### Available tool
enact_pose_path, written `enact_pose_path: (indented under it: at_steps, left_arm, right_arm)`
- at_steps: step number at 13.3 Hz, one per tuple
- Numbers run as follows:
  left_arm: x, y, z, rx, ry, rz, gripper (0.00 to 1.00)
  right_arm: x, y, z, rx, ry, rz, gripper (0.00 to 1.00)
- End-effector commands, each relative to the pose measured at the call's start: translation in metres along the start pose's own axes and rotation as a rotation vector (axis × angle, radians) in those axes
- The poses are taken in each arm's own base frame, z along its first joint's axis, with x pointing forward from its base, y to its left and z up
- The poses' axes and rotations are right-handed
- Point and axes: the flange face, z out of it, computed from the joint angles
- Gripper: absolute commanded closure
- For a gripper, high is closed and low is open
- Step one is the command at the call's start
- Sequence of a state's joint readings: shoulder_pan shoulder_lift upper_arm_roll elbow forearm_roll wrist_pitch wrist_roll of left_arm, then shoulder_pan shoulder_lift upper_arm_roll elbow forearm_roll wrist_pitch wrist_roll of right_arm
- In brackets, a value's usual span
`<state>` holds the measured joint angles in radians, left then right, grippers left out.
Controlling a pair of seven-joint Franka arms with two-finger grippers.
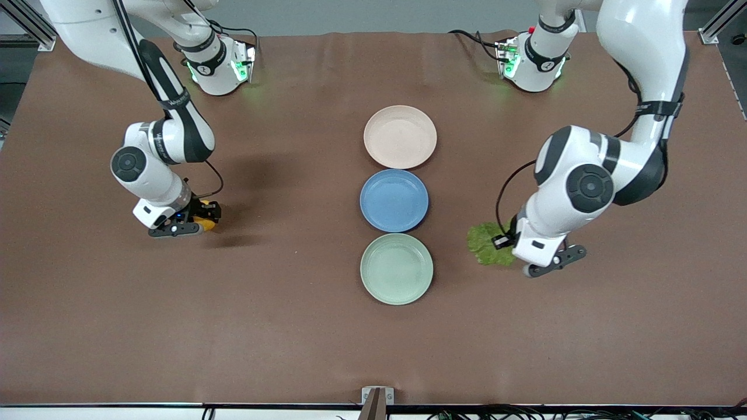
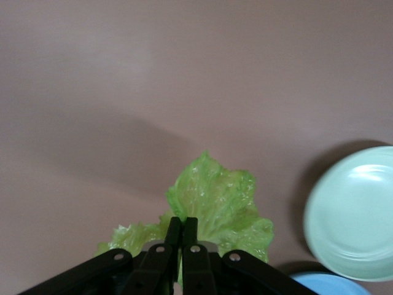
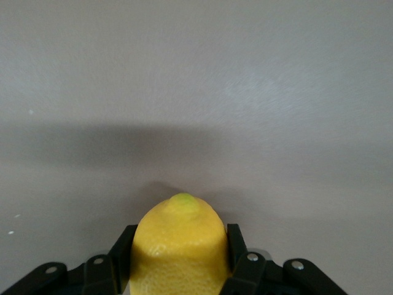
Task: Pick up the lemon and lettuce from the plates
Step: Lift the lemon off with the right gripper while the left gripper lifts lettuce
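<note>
Next, I release the lettuce from my left gripper on bare table (image 1: 540, 228) near the left arm, level with the blue plate's mint-side edge.
The lemon (image 1: 206, 224), yellow and bumpy, sits between the fingers of my right gripper (image 1: 200, 221), which is shut on it low over the bare table toward the right arm's end. In the right wrist view the lemon (image 3: 179, 246) fills the right gripper (image 3: 179, 236). My left gripper (image 1: 509, 244) is shut on the crinkled green lettuce (image 1: 485, 242), well above the table toward the left arm's end. In the left wrist view the lettuce (image 2: 218, 200) spreads past the left gripper (image 2: 182, 222). The beige-pink plate (image 1: 400, 136) and the mint green plate (image 1: 397, 268) (image 2: 356, 215) are empty.
An empty blue plate (image 1: 394, 200) (image 2: 328, 284) lies between the two other plates in a row down the table's middle. The brown table surface (image 1: 292, 326) stretches around them.
</note>
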<state>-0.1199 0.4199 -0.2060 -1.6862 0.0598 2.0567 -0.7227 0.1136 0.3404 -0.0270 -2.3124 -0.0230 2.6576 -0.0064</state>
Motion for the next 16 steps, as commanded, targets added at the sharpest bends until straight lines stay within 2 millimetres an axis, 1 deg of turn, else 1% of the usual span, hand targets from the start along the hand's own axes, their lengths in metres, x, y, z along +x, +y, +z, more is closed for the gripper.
enact_pose_path:
  at_steps: [1,4,5,6,7,8,9,10,11,12,13,14,15,16]
  left_arm:
    - [-0.011,-0.052,0.013,0.003,-0.013,0.012,1.00]
    - [-0.016,-0.096,0.044,-0.007,0.006,0.041,1.00]
    - [-0.016,-0.112,0.059,-0.007,0.003,0.044,1.00]
    - [-0.014,-0.129,0.069,-0.012,0.008,0.044,1.00]
    - [-0.014,-0.143,0.079,-0.014,0.006,0.053,1.00]
    - [-0.015,-0.153,0.089,-0.018,0.006,0.066,1.00]
    - [-0.015,-0.165,0.098,-0.024,0.012,0.073,1.00]
    - [-0.017,-0.170,0.105,-0.029,0.021,0.076,1.00]
    - [-0.020,-0.171,0.113,-0.031,0.018,0.079,1.00]
    - [-0.022,-0.172,0.119,-0.030,0.011,0.081,1.00]
    - [-0.022,-0.171,0.123,-0.030,0.007,0.081,0.99]
    - [-0.022,-0.172,0.126,-0.029,0.003,0.082,0.97]
    - [-0.021,-0.171,0.124,-0.031,0.007,0.083,0.76]
    - [-0.018,-0.170,0.121,-0.033,0.013,0.083,0.27]
  right_arm:
    - [-0.003,-0.011,0.012,0.020,-0.001,-0.017,0.97]
    - [-0.003,-0.018,0.013,0.049,-0.004,0.014,0.97]
    - [-0.004,-0.019,0.013,0.052,-0.006,0.019,0.97]
    - [-0.004,-0.019,0.013,0.053,-0.009,0.019,0.95]
    - [-0.004,-0.019,0.013,0.053,-0.012,0.019,0.88]
    - [-0.003,-0.019,0.012,0.053,-0.012,0.004,0.76]
    - [-0.002,-0.017,0.011,0.053,-0.006,-0.021,0.28]
    - [-0.001,-0.011,0.010,0.053,-0.004,-0.021,0.00]
    - [0.002,-0.008,0.005,0.054,-0.003,-0.017,0.00]
    - [0.009,-0.007,-0.005,0.056,-0.019,-0.017,0.00]
    - [0.021,-0.007,-0.021,0.060,-0.048,-0.019,0.00]
    - [0.039,-0.006,-0.051,0.065,-0.083,-0.021,0.00]
    - [0.055,-0.001,-0.079,0.070,-0.111,-0.019,0.00]
    - [0.067,0.004,-0.105,0.073,-0.132,-0.018,0.00]
